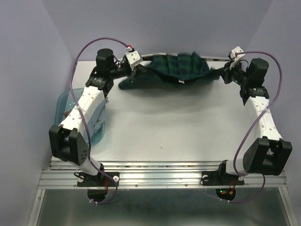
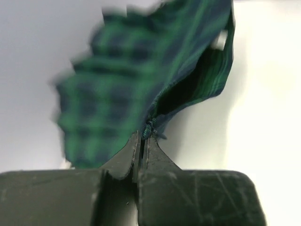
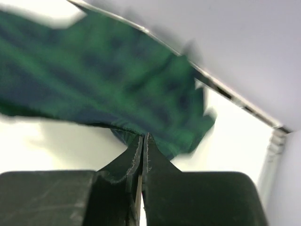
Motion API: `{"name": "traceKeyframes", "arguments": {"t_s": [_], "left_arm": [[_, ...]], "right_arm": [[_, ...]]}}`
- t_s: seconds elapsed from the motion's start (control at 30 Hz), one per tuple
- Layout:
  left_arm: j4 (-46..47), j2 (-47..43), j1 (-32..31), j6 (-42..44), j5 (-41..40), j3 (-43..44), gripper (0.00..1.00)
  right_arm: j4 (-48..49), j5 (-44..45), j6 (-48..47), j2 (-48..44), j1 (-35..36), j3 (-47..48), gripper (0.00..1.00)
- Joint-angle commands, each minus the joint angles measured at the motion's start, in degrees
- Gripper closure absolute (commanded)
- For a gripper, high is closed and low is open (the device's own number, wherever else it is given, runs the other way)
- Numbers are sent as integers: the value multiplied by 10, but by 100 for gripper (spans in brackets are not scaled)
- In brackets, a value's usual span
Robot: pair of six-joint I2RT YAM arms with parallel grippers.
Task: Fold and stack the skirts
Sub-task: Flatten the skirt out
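Observation:
Next, my left gripper lets go of the tartan skirt, laid flat on the far middle part of the white tabletop (image 1: 173, 98).
The tartan skirt (image 1: 176, 68), dark green and navy, hangs stretched between both grippers at the far edge of the table. My left gripper (image 1: 136, 71) is shut on its left end; in the left wrist view (image 2: 143, 136) the jaws pinch the cloth's edge and the skirt (image 2: 136, 75) fans out beyond, blurred. My right gripper (image 1: 225, 73) is shut on its right end; in the right wrist view (image 3: 143, 137) the jaws clamp the waistband of the skirt (image 3: 103, 80). No pale grey-blue skirt shows clearly.
A translucent blue plastic tub (image 1: 63, 106) stands at the left edge, partly under the left arm, with something in it. A metal rail (image 1: 216, 58) runs along the table's far edge. The white tabletop (image 1: 174, 127) lies in front of the skirt.

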Motion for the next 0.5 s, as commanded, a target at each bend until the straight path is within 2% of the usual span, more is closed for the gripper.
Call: {"name": "traceKeyframes", "arguments": {"t_s": [0.0, 0.07, 0.1, 0.17, 0.2, 0.23, 0.27, 0.3, 0.33, 0.37, 0.43, 0.47], "left_arm": [[132, -81, -33, -267, 162, -2, 100], [146, -82, -79, -266, 158, 22, 100], [155, -80, -105, -295, 156, 63, 100], [206, -59, -107, -366, 156, 115, 100], [221, -54, -100, -394, 129, 137, 100], [225, -50, -84, -412, 97, 173, 100], [216, -51, -75, -408, 0, 184, 100], [205, -53, -67, -402, -48, 190, 100], [193, -49, -58, -349, -91, 195, 100], [144, -45, -58, -312, -166, 202, 100], [108, -32, -52, -261, -209, 212, 100], [104, -29, -47, -250, -200, 208, 100]], "right_arm": [[47, -72, 148, -35, -3, 86, 99], [51, -94, 226, 5, 19, 156, 99], [59, -108, 297, 13, 26, 211, 99], [108, -105, 353, 17, 31, 250, 99], [117, -93, 368, 19, 31, 270, 99], [108, -36, 366, 22, 31, 310, 99], [107, -2, 341, 33, 31, 322, 99], [101, 33, 329, 41, 31, 331, 99], [89, 89, 319, 50, 31, 343, 99], [79, 106, 307, 69, 31, 352, 99], [51, 108, 298, 83, 31, 367, 99], [51, 104, 294, 86, 31, 361, 99]]}}
